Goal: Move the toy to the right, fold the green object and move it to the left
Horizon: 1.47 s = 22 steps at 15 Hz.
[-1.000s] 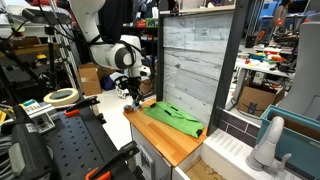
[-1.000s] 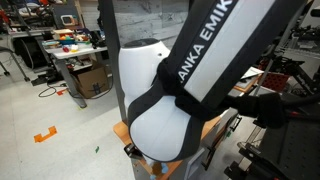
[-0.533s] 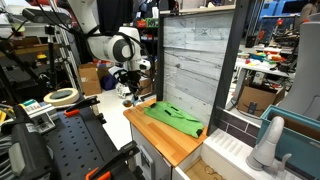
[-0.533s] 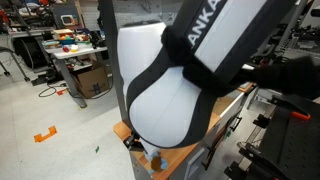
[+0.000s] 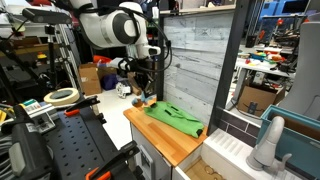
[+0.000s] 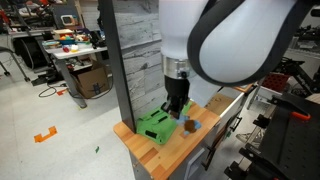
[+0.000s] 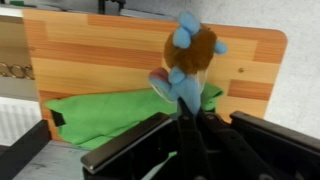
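Note:
My gripper needs to release the plush toy so that it rests on the bare wood (image 5: 182,140) (image 7: 66,62) beside the green cloth, toward the end near the white ribbed surface.
A small plush toy (image 7: 190,55), blue and brown, hangs from my gripper (image 7: 186,112), whose fingers are shut on its blue lower part. In both exterior views the toy (image 5: 144,101) (image 6: 189,122) is held just above the wooden counter (image 5: 165,138) (image 6: 178,152), and the gripper (image 5: 143,93) (image 6: 179,108) points down from above. The green cloth (image 5: 173,116) (image 6: 153,128) (image 7: 100,115) lies spread flat on the counter, right beside and partly under the toy.
A grey wood-panel wall (image 5: 190,60) (image 6: 135,50) stands upright along one side of the counter (image 7: 110,50). A white sink unit with a faucet (image 5: 268,140) adjoins the counter. A black workbench holding tape rolls (image 5: 62,96) stands nearby.
The arm has swung up and over the counter, no longer hiding the green cloth from the second exterior camera. The gripper has shifted toward the panel wall with the toy in it.

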Motion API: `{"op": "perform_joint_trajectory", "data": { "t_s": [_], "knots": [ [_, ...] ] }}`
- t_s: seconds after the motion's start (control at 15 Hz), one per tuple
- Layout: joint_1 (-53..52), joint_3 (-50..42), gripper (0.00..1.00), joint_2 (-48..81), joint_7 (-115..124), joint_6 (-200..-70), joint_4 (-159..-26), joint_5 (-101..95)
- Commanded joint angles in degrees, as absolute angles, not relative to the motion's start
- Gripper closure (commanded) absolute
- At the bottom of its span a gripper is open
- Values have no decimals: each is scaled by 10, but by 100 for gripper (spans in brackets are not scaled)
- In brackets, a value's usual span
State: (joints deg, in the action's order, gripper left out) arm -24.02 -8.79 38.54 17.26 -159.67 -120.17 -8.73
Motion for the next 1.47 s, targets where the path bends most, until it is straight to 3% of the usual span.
{"op": "perform_joint_trajectory", "data": {
  "t_s": [0.0, 0.33, 0.73, 1.4],
  "knots": [
    [-233, -144, 99, 324, 158, -1623, -1275, -152],
    [-200, -196, 99, 340, 154, -1650, -1277, -206],
    [-143, -180, 99, 421, 140, -1667, -1226, -173],
    [-157, -188, 99, 571, 148, -1652, -1087, -150]
  ]
}}
